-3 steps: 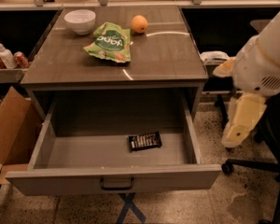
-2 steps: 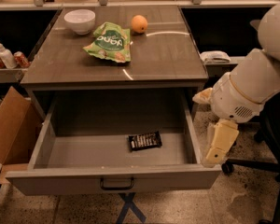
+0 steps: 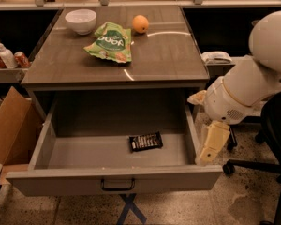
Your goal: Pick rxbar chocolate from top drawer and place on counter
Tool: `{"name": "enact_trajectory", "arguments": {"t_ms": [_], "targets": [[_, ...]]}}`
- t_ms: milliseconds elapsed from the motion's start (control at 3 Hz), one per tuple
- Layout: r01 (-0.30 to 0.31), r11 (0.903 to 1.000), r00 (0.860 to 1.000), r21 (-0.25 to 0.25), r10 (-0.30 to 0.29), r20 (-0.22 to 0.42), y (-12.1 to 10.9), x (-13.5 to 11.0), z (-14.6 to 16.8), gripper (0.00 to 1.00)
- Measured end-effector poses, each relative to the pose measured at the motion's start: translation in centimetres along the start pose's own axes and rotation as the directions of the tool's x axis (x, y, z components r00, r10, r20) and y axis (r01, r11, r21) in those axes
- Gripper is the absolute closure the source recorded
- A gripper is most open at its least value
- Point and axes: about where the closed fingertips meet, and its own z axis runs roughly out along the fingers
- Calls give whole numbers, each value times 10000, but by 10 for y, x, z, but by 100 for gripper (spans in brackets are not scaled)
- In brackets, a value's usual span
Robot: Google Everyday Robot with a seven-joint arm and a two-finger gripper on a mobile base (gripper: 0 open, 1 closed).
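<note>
My gripper will next move to the rxbar chocolate in the open top drawer and close on the bar's end [image 3: 153, 140] that is closest to my white arm.
The rxbar chocolate [image 3: 145, 141], a flat black bar with white lettering, lies on the floor of the open top drawer [image 3: 114, 182], right of its middle. The drawer is pulled out below the counter [image 3: 159, 60], with its dark handle at the front centre. My gripper [image 3: 211, 144] hangs pointing down just outside the drawer's right wall, near its front corner and to the right of the bar. It holds nothing that I can see. My white arm reaches in from the right.
On the counter are a green snack bag [image 3: 109, 42], a white bowl [image 3: 81, 20] and an orange [image 3: 140, 24]. A cardboard box [image 3: 7, 125] stands left of the drawer, below a side shelf with bottles and cans [image 3: 4, 57]. An office chair base [image 3: 253, 165] is at the right.
My arm has swung left and down, bringing the gripper from well right of the drawer to just beside its right wall. The bar and the counter items have not moved.
</note>
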Motion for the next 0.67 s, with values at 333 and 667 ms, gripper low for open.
{"name": "enact_trajectory", "arguments": {"t_ms": [333,667], "targets": [[395,9992,9985,-27,-394,374,-22,0,37,0],[643,9979,9959,-37,-640,637,-38,0,71,0]]}}
